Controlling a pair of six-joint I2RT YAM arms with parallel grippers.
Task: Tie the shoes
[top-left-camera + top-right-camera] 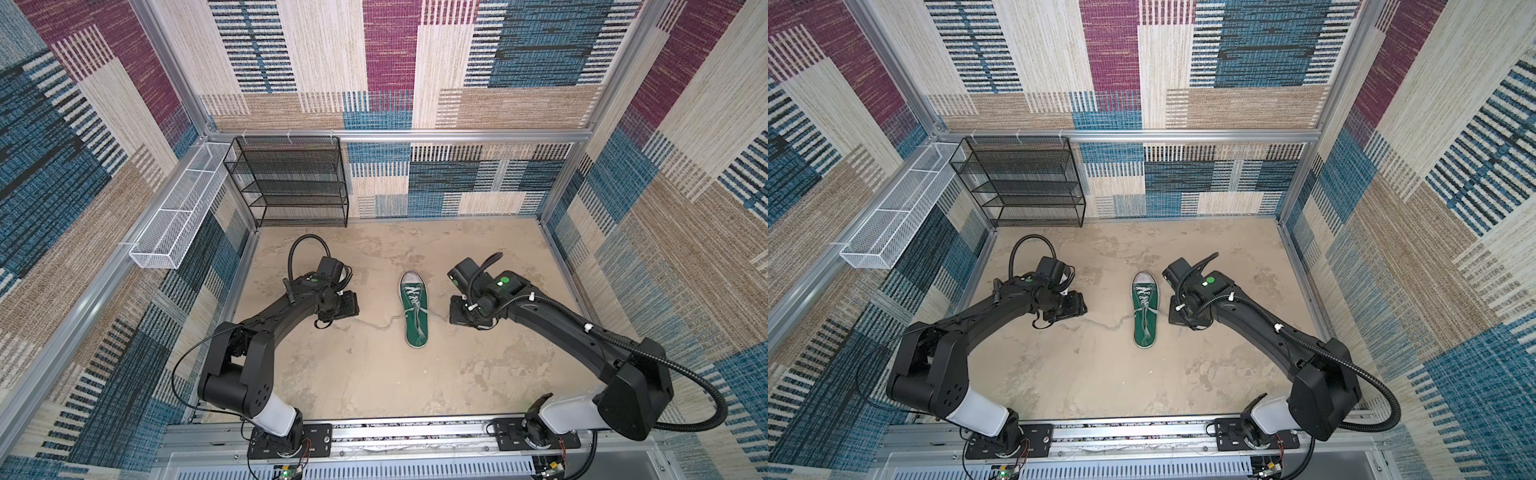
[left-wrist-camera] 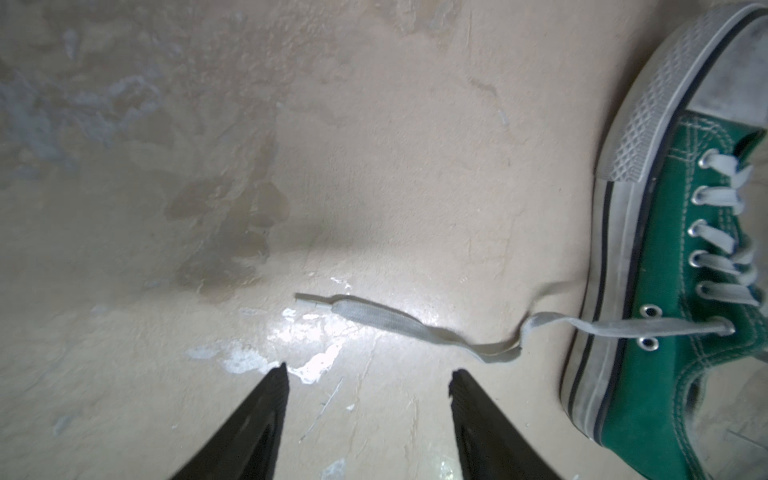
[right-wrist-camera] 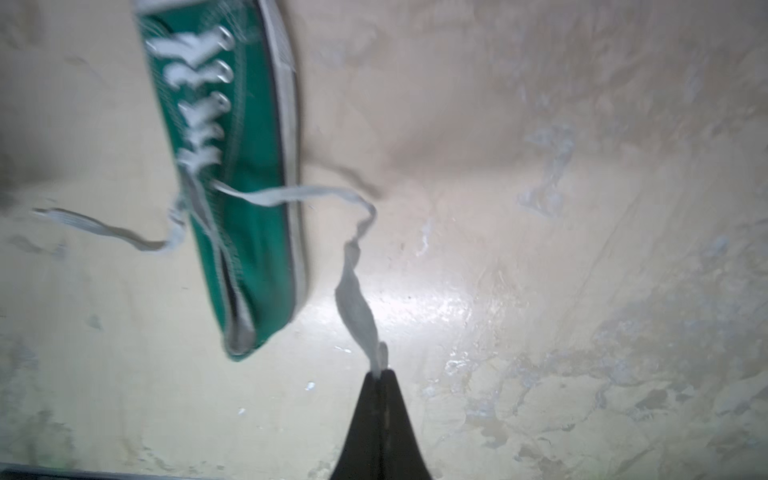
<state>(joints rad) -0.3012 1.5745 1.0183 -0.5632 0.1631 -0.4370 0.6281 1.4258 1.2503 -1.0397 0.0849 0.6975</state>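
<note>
Next, my right gripper lets go of the other lace on the beige floor (image 1: 385, 300) (image 3: 70, 124) between the shoe's eyelets and my left gripper.
The shoe (image 1: 413, 311) (image 1: 1145, 311), a dark green low-top sneaker with a white toe cap, lies on the beige floor between my two arms, toe toward the back wall. Its laces are untied. One whitish lace (image 2: 386, 320) trails flat on the floor toward my left side. My left gripper (image 2: 368, 372) hovers open just short of that lace's end, with nothing between its fingers. My right gripper (image 3: 380, 372) is shut on the tip of the other lace (image 3: 353, 291), which rises off the floor from the shoe (image 3: 241, 208). In both top views the wrists hide the fingers.
A black mesh shelf rack (image 1: 291, 183) stands at the back left corner. A white mesh basket (image 1: 178, 216) hangs on the left wall. Patterned walls with aluminium frames enclose the floor on three sides. The arm bases sit on a rail (image 1: 415, 436) at the front.
</note>
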